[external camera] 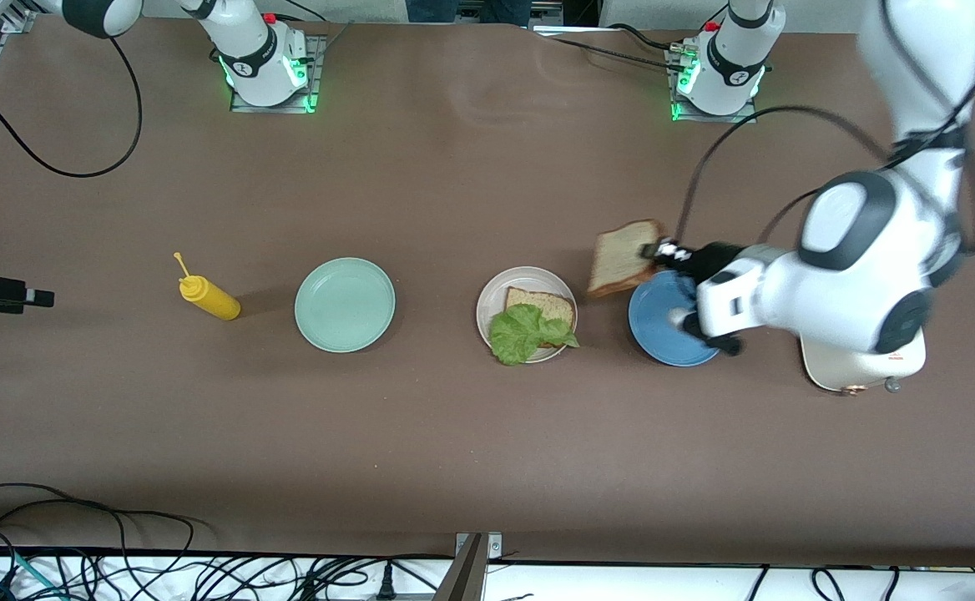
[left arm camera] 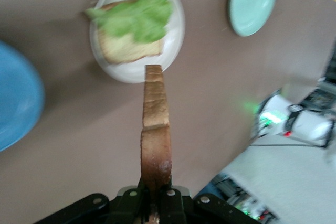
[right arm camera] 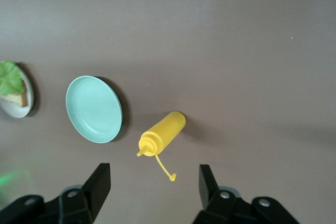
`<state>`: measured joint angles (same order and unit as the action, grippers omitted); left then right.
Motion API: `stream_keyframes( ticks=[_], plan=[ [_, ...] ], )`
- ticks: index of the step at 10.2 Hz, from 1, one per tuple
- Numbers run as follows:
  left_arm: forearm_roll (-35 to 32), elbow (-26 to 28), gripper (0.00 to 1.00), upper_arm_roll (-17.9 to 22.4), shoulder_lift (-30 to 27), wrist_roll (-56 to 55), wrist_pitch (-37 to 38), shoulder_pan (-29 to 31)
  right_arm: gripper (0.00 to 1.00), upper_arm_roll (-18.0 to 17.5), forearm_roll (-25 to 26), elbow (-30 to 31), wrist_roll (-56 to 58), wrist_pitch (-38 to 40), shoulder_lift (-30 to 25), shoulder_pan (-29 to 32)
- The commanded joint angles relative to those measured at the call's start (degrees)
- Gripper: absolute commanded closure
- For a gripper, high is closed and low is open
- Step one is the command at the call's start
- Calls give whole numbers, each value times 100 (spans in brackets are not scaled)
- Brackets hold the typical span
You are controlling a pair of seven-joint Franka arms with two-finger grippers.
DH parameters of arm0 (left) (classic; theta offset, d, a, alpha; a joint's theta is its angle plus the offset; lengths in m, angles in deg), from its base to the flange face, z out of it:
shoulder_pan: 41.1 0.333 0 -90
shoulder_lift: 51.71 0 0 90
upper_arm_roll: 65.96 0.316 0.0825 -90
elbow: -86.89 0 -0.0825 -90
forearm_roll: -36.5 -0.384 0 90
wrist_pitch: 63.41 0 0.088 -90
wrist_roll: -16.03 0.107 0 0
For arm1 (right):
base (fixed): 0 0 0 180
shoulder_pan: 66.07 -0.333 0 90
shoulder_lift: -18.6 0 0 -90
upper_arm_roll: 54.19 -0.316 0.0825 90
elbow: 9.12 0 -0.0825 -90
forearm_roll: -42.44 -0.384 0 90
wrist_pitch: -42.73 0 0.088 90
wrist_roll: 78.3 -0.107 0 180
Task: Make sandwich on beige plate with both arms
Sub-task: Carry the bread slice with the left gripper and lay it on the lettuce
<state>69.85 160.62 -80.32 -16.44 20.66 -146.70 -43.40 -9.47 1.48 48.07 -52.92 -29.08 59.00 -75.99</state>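
My left gripper has the second bread slice to set down. Next, I let go of it on top of the green lettuce leaf (external camera: 538,317) (left arm camera: 129,29) on the beige plate.
The beige plate (external camera: 487,294) sits mid-table with one bread slice (external camera: 553,305) on it and a ruffled green lettuce leaf (external camera: 521,332) over that slice's nearer part. My left gripper (external camera: 653,249) is shut on a second bread slice (external camera: 621,259), held on edge in the air over the table between the blue plate (external camera: 654,327) and the beige plate. In the left wrist view the held slice (left arm camera: 156,124) sticks out from the gripper (left arm camera: 156,195) toward the beige plate (left arm camera: 176,35). My right gripper (right arm camera: 153,174) is open and empty, high over the yellow bottle (right arm camera: 163,132).
A mint-green plate (external camera: 344,304) lies beside the beige plate toward the right arm's end, and a yellow squeeze bottle (external camera: 208,298) lies beside that. A cream-coloured object (external camera: 863,367) stands under the left arm. Cables run along the table's near edge.
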Motion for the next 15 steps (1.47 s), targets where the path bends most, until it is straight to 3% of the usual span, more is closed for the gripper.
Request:
stream_keyframes(
  ticks=[1,2,4,5,6,9,12,13,15],
  plan=[
    [1150,-166,100,21,637,160,-378,19,22,-87,525,-235,-846,239,-189,-289],
    [1312,-148,100,21,831,614,-729,-33,15,-470,1041,-244,-1363,169,-321,-439],
    [1366,-104,100,21,1270,1581,-1161,-121,9,-2152,2768,-174,-2244,-121,-838,-362],
    [1488,-69,100,21,1411,1846,-1302,-183,0,-2979,3587,-78,-2543,-122,-997,-196],
    [1507,-69,100,21,1500,2154,-1391,-227,0,-3474,3891,71,-2642,-392,-1095,-108],
    [1559,18,100,21,1659,2612,-1785,-306,0,-3585,3876,967,-2564,-878,-1648,103],
    [1639,80,97,21,1826,2850,-2051,-359,0,-3567,3806,1039,-2546,-1026,-1440,446],
    [1613,202,5,30,1809,2860,-2051,-316,0,-3567,3815,1039,-2546,-1253,-1143,482],
    [1560,396,0,30,1773,3113,-2033,-237,0,-3576,3789,1022,-2529,-1308,-1025,656]
  ],
)
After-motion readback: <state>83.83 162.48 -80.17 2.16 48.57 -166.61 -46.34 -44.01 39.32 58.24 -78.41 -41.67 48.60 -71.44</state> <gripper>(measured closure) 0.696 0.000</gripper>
